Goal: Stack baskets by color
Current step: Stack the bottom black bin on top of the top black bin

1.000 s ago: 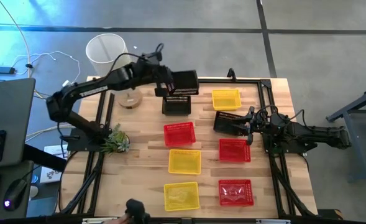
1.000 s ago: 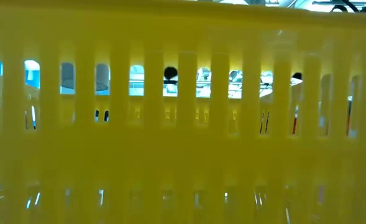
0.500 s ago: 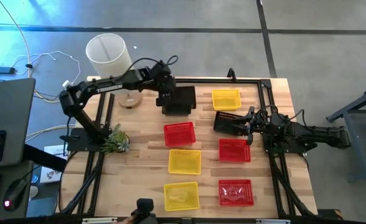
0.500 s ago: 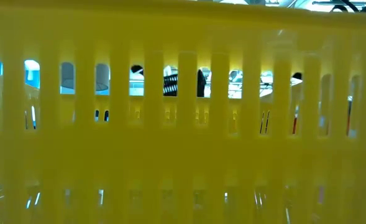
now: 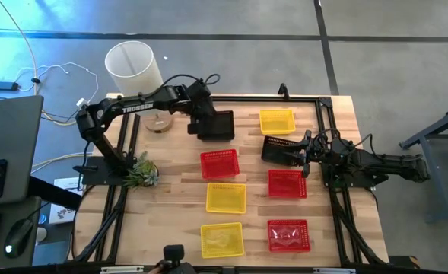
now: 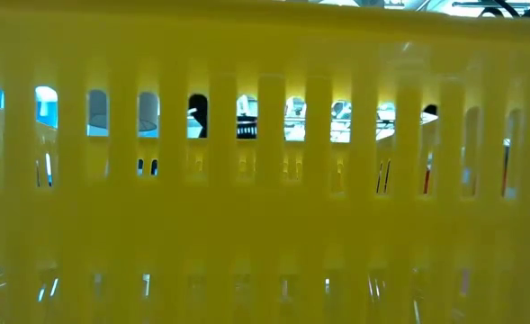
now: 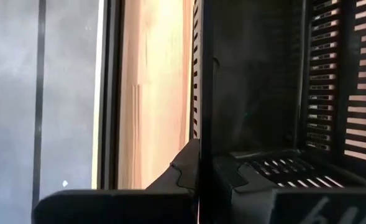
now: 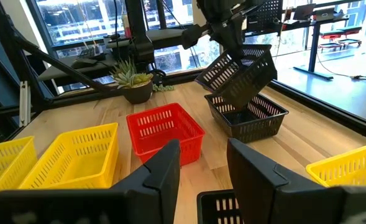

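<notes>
Next, my left gripper lets go of the black basket between the far rail and the red basket (image 5: pixel 214 132) closest to the plant.
My left gripper (image 5: pixel 201 123) is shut on a black basket (image 5: pixel 218 125), which the right wrist view shows tilted (image 8: pixel 240 73) over a second black basket (image 8: pixel 248 116) standing on the table. My right gripper (image 5: pixel 305 152) waits open at the table's right. A third black basket (image 5: pixel 280 150) lies just in front of its fingers, and I cannot tell whether they touch it. Red baskets (image 5: pixel 220 164) (image 5: pixel 287 183) (image 5: pixel 288 235) and yellow baskets (image 5: pixel 276 121) (image 5: pixel 226 197) (image 5: pixel 222 240) rest flat on the wood. A yellow basket wall (image 6: pixel 265 198) fills the low view. My left gripper pinches the held basket's wall (image 7: pixel 202 124) on the side toward the table's far edge, one finger (image 7: pixel 186 169) outside it and one (image 7: pixel 235 171) inside. The fingers slant down from the far left. The basket hangs tilted over the lower black basket; whether they touch I cannot tell.
A tall white cylinder lamp (image 5: pixel 135 65) and a round wooden disc (image 5: pixel 159 122) stand at the far left. A small potted plant (image 5: pixel 140 172) sits at the left edge. Black frame rails (image 5: pixel 326 129) border the tabletop.
My left gripper has come down and toward the near edge, tipping to point more steeply downward. The black basket it holds has gone from above and beyond the second black basket to right over it, covering it in the high view.
</notes>
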You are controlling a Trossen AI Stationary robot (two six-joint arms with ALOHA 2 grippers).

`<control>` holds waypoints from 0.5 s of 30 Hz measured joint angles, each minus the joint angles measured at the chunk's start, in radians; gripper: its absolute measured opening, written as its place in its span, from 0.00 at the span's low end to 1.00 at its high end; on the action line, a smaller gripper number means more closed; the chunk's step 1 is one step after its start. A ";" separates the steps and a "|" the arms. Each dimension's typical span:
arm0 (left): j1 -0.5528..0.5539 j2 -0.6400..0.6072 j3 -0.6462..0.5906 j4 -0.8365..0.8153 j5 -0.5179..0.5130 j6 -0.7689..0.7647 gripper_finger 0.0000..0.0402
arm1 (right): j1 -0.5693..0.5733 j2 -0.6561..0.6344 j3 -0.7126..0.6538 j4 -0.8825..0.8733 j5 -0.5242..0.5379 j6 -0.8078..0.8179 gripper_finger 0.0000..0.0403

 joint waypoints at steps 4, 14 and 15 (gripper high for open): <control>0.002 0.000 0.000 -0.022 0.000 0.006 0.00 | 0.000 0.000 0.000 0.000 0.000 0.000 0.30; 0.002 0.033 -0.001 -0.011 -0.004 0.064 0.00 | 0.000 0.000 0.000 0.000 0.000 0.000 0.30; 0.002 0.042 -0.001 -0.007 -0.004 0.073 0.00 | 0.000 0.000 0.000 0.000 0.000 0.000 0.30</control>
